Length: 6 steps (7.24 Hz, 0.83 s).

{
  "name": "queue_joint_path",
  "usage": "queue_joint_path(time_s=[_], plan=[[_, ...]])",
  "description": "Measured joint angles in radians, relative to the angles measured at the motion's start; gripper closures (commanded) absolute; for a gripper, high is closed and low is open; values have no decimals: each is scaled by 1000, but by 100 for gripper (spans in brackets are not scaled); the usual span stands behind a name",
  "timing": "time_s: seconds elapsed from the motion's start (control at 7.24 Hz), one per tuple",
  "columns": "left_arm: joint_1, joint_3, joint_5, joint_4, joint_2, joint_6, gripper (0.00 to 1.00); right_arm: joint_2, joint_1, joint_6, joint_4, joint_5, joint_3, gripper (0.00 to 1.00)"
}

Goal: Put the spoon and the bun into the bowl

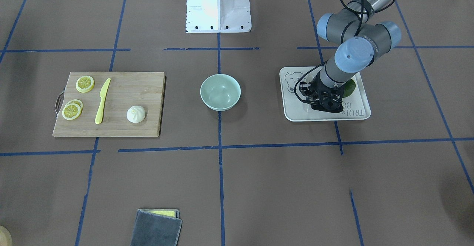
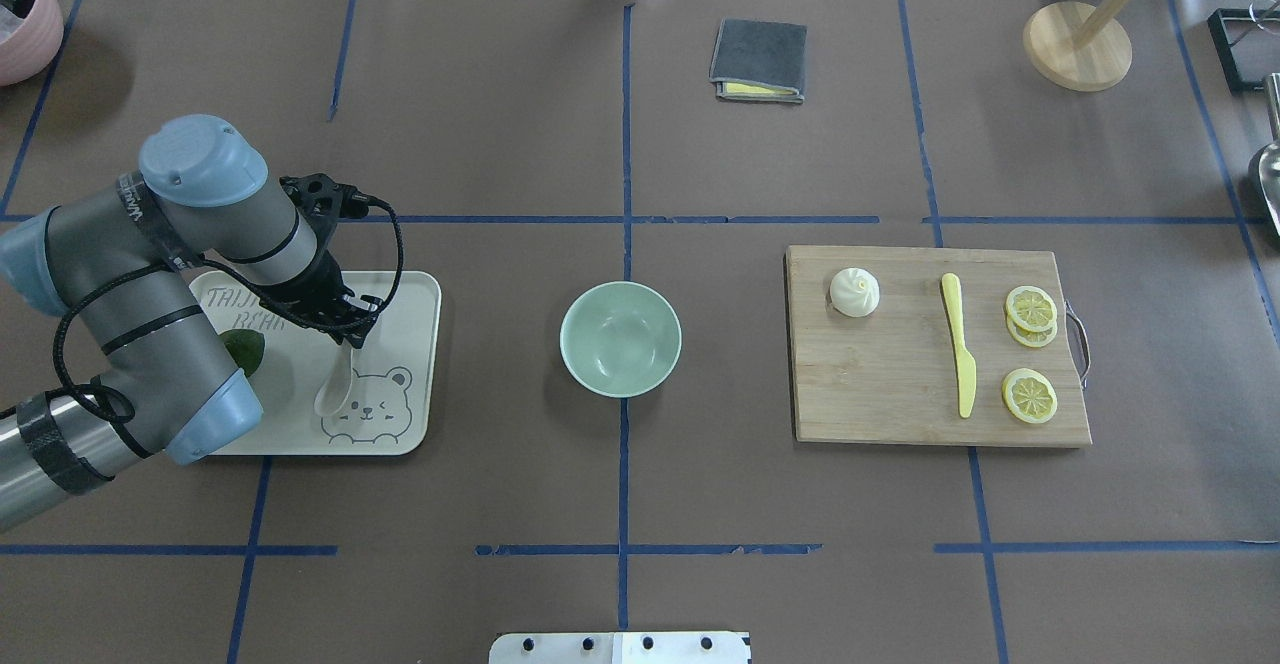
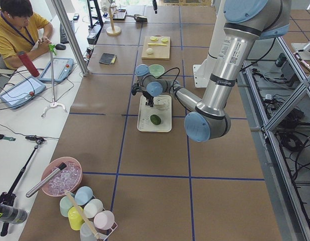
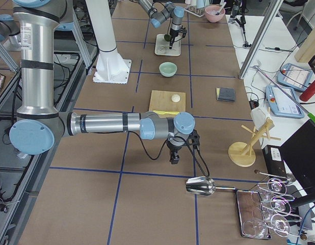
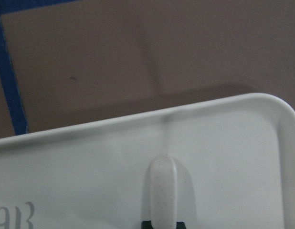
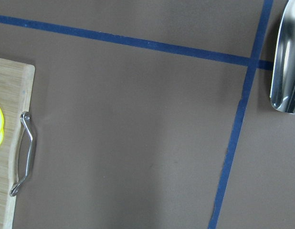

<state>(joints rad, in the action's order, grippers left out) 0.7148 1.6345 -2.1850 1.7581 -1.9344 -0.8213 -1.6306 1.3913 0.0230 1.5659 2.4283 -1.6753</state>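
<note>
The off-white spoon, still on the white bear tray, will be released by my left gripper inside the mint-green bowl (image 1: 223, 95), between the bear tray and the cutting board.
The off-white spoon (image 2: 335, 389) is on the white bear tray (image 2: 400, 434) at the table's left. My left gripper (image 2: 352, 329) is over the tray and shut on the spoon's handle. In the left wrist view the handle (image 5: 162, 191) sticks out from between dark fingertips above the tray floor. The mint-green bowl (image 2: 620, 337) stands empty at the table's middle. The white bun (image 2: 854, 292) sits on the wooden cutting board (image 2: 880, 384) at the right. My right gripper (image 4: 174, 153) shows in the exterior right view, off the board's near side.
A dark green avocado (image 2: 245, 349) lies on the tray under my left arm. A yellow knife (image 2: 960, 344) and lemon slices (image 2: 1030, 309) lie on the board. A grey cloth (image 2: 760, 59), a wooden stand (image 2: 1078, 44) and a metal scoop (image 2: 1265, 179) are at the far side.
</note>
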Motion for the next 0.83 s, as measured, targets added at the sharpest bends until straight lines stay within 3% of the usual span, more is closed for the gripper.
queue_joint_path(time_s=[0.41, 0.69, 0.83], plan=[[-5, 38, 4, 1, -53, -148, 100, 0, 0, 0, -1, 2, -6, 0], [-53, 23, 23, 27, -187, -296, 100, 1, 0, 0, -1, 14, -10, 0], [-92, -12, 80, 65, -258, -370, 100, 4, 0, -1, -2, 25, -11, 0]])
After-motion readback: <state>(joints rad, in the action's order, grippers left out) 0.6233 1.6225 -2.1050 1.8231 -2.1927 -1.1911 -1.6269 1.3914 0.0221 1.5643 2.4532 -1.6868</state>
